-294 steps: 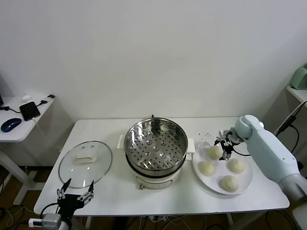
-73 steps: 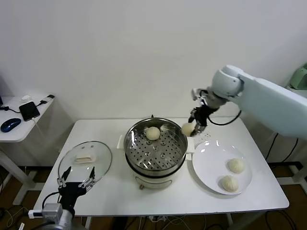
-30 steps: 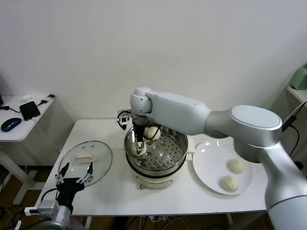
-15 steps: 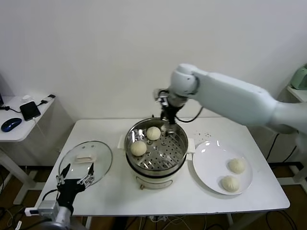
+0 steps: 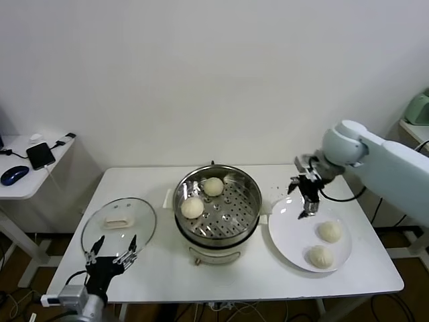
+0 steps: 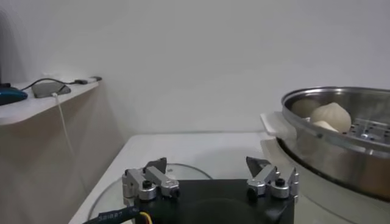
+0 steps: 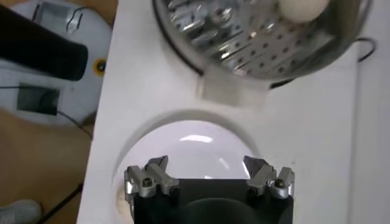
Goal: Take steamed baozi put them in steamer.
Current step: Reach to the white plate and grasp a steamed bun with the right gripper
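Next, my right gripper closes on the sides of the baozi [image 5: 320, 256] [image 7: 124, 202] that is lying nearest the table's front edge on the white plate.
The steamer [image 5: 218, 209] stands mid-table with two steamed baozi in it, one at the back [image 5: 213, 186] and one at the left [image 5: 192, 207]. Two more baozi [image 5: 329, 231] [image 5: 321, 256] lie on the white plate [image 5: 291, 231] to its right. My right gripper [image 5: 308, 211] hangs open and empty over the plate's far left part, left of the nearer bun. In the right wrist view its gripper [image 7: 206, 165] spreads over bare plate [image 7: 195, 146], with the steamer [image 7: 262, 42] beyond. My left gripper [image 5: 110, 249] waits open at the table's front left.
A round glass lid [image 5: 119, 225] lies left of the steamer, just beyond the left gripper [image 6: 207, 165]. A side table at far left holds a phone [image 5: 41, 154] and a mouse [image 5: 15, 174]. Dark specks [image 5: 281, 189] dot the table behind the plate.
The right gripper has let go of the second bun in the steamer, risen over the steamer's rear rim and swung right to the plate. The left arm has barely moved.
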Robot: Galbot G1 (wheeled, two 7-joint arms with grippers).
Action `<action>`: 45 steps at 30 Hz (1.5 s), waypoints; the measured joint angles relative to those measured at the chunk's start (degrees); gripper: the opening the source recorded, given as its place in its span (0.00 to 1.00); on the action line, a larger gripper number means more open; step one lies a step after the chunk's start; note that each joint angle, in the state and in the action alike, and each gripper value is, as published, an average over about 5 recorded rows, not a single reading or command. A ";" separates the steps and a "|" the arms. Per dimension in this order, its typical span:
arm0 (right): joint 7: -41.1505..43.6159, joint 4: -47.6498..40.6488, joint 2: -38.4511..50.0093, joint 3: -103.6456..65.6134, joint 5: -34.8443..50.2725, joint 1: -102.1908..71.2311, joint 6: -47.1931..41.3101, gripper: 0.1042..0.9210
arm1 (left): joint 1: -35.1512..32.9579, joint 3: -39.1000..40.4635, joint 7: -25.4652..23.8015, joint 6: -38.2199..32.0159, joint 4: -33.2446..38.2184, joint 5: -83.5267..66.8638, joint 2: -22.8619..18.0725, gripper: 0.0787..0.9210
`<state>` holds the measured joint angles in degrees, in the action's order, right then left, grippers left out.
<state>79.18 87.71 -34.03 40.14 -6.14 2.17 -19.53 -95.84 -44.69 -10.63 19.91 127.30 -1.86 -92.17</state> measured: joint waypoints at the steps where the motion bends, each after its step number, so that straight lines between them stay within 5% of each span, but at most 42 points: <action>1: 0.10 -0.16 0.02 -0.85 -0.80 -1.44 0.43 0.88 | -0.16 -0.10 0.01 0.00 0.03 0.01 0.00 0.88; 45: 2.26 -9.22 -2.81 -12.60 -13.96 -19.35 5.86 0.88 | -0.32 -0.19 -0.08 0.59 -1.13 0.31 -0.03 0.88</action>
<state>81.44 78.48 -36.84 27.54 -20.10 -17.18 -13.67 -96.16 -44.87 -10.71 20.50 126.17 -1.56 -92.20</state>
